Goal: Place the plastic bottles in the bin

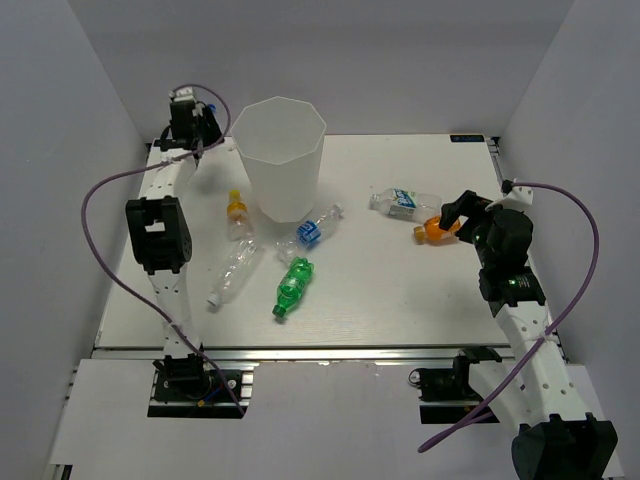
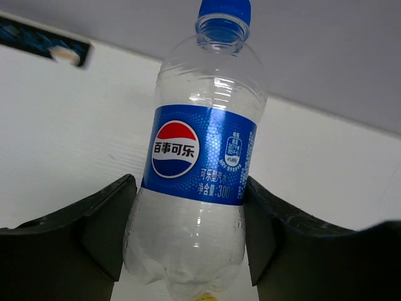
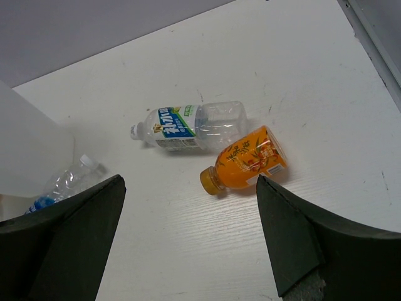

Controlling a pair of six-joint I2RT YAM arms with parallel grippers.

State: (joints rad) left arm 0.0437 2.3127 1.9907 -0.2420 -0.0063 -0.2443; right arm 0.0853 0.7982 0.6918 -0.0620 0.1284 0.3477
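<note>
The robot's right gripper will next move to the middle of the orange bottle's body (image 1: 444, 229) (image 3: 249, 160), beside the clear bottle with the blue-green label, and close there.
My left gripper (image 1: 203, 132) is raised at the far left, just left of the tall white faceted bin (image 1: 280, 150). In the left wrist view this gripper (image 2: 188, 241) is shut on a clear Pepsi bottle (image 2: 199, 157) with a blue label and blue cap. My right gripper (image 1: 455, 213) is open over a lying orange bottle (image 1: 434, 231). In the right wrist view the gripper (image 3: 188, 210) is empty, and the orange bottle (image 3: 249, 162) lies just beyond its right finger. A clear bottle (image 3: 191, 125) with a blue-green label lies beside the orange one.
In front of the bin lie a clear blue-labelled bottle (image 1: 316, 229), a green bottle (image 1: 293, 286), a clear crushed bottle (image 1: 232, 272) and an orange-capped bottle (image 1: 237, 216). Purple cables loop beside both arms. Walls enclose the table on three sides.
</note>
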